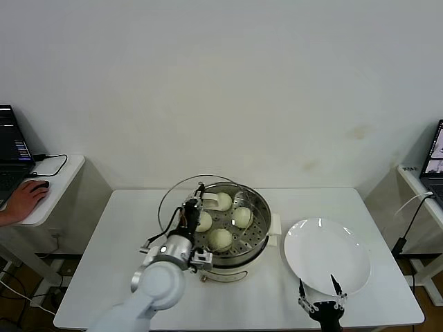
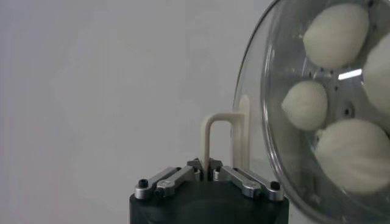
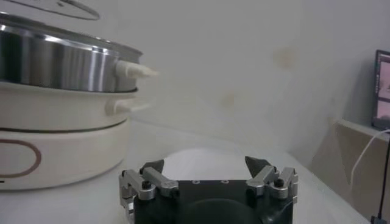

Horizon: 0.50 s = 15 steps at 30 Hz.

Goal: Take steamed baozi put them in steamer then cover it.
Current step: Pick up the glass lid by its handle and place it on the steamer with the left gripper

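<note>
My left gripper should set the glass cover down flat and let go of it over the baozi on the steamer's perforated tray [image 1: 225, 218] [image 2: 348, 100], closing the pot.
The steamer [image 1: 257, 238] stands mid-table with several cream-white baozi [image 1: 220, 239] on its perforated tray. My left gripper [image 1: 195, 204] is shut on the cream bar handle [image 2: 218, 131] of the clear glass cover [image 1: 173, 200]. It holds the cover nearly level above the pot's left side. In the left wrist view the baozi [image 2: 304, 105] show through the glass [image 2: 268, 73]. My right gripper [image 1: 320, 296] is open and empty at the table's front right, at the plate's near edge. Its wrist view shows the steamer's steel wall [image 3: 61, 67] and the cover's rim [image 3: 67, 7] above it.
A flat white plate [image 1: 325, 256], empty, lies right of the steamer and shows ahead of the right gripper [image 3: 206, 164] in its wrist view. A person's hand [image 1: 21, 200] rests by a laptop on the left side table. Another laptop [image 1: 436, 162] with cables stands at right.
</note>
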Tool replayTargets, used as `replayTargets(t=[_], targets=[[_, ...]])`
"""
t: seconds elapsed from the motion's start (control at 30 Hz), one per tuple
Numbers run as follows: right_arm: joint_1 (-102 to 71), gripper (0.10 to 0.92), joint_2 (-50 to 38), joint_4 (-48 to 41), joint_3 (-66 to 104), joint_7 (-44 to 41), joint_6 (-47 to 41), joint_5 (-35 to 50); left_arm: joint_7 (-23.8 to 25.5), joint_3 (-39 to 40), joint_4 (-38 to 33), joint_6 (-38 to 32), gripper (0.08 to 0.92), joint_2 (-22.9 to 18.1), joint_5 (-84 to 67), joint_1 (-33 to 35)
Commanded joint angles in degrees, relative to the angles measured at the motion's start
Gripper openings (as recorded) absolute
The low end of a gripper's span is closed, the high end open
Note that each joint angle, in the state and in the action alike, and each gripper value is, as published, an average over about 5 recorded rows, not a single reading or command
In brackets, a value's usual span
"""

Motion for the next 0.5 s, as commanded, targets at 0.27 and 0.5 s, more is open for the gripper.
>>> replayTargets(t=[0.27, 0.5], targets=[[-0.15, 0.823, 0.13, -0.7, -0.34, 0.2, -0.1, -0.65, 0.64, 5.19, 5.84, 0.31, 0.142, -6.23, 3.2, -3.87], [-0.09, 0.823, 0.13, -1.09, -0.49, 0.17, -0.04, -0.71, 1.01, 5.73, 5.69, 0.44, 0.142, -6.61, 2.17, -3.66]])
